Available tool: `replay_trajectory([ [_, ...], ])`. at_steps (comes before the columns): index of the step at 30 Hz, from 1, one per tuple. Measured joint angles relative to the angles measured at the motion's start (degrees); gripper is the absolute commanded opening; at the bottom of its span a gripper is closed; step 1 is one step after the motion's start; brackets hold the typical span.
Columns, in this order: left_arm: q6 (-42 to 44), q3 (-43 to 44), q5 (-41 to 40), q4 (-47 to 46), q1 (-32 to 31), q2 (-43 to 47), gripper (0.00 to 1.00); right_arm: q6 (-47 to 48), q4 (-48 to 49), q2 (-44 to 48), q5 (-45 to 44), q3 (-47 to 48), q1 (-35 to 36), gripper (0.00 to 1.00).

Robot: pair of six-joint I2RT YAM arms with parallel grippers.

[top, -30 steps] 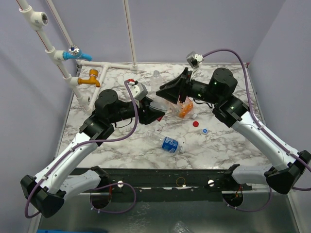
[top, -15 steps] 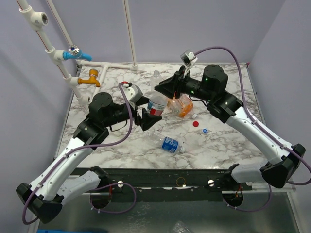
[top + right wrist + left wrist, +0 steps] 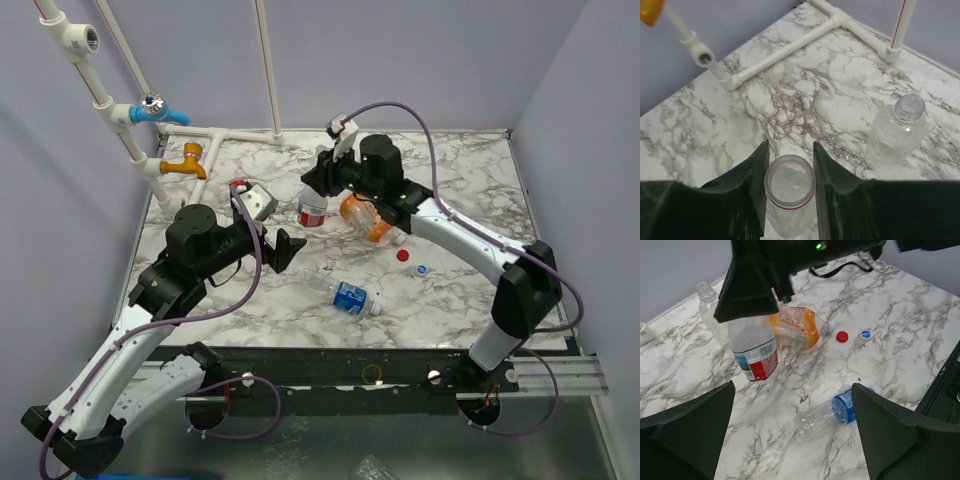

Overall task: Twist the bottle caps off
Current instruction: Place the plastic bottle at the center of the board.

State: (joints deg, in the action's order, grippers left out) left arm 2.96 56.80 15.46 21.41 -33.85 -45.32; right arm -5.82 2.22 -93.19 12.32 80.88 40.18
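The robot's right gripper will release the red-labelled bottle on the marble [image 3: 297,214] between the left gripper and the orange bottle. The red-labelled bottle now hangs roughly upright well above the marble.
My right gripper [image 3: 316,186] [image 3: 790,161] is shut on the open, capless neck of the red-labelled bottle [image 3: 312,211] [image 3: 756,351] [image 3: 789,210], which hangs roughly upright with its base well above the marble. My left gripper [image 3: 286,249] [image 3: 792,388] stands wide open and holds nothing, a short way left of that bottle. In front of it the blue-labelled bottle [image 3: 352,298] [image 3: 832,412] lies on its side. The orange bottle [image 3: 366,219] [image 3: 793,328] lies next to the red-labelled one. A red cap [image 3: 403,255] [image 3: 841,336] and a blue-and-white cap [image 3: 421,269] [image 3: 865,334] lie loose on the table.
A plain clear bottle [image 3: 896,132] [image 3: 708,302] stands uncapped behind the red-labelled one. White pipework [image 3: 215,135] [image 3: 790,46] runs along the back left, with an orange tap [image 3: 186,160] and a blue valve [image 3: 150,111]. A black rail [image 3: 370,360] marks the near table edge.
My left gripper has opened, let go of the red-labelled bottle and drawn back to the left. My right gripper has closed on the bottle's neck and swung left with it.
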Motion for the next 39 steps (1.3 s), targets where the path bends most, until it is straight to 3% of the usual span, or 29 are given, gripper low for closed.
replay_trajectory([
  [12, 2.1, 0.0, 3.6, 2.4, 0.0, 1.3, 0.99, 4.8, 9.7, -21.6, -6.5, 11.2, 0.0, 0.01],
  [29, 2.2, 0.2, 9.1, 3.3, 0.0, 0.5, 0.99, 8.2, 17.0, -30.7, -10.3, 14.2, 2.3, 0.01],
  [34, 2.2, 0.8, 10.3, 3.6, 0.0, -0.1, 0.99, 7.8, 18.1, -30.7, -10.4, 13.2, 2.6, 0.11],
  [39, 2.2, 1.7, 11.7, 3.8, 0.2, -0.4, 0.99, 7.8, 19.2, -30.7, -10.4, 11.3, 2.6, 0.36],
])
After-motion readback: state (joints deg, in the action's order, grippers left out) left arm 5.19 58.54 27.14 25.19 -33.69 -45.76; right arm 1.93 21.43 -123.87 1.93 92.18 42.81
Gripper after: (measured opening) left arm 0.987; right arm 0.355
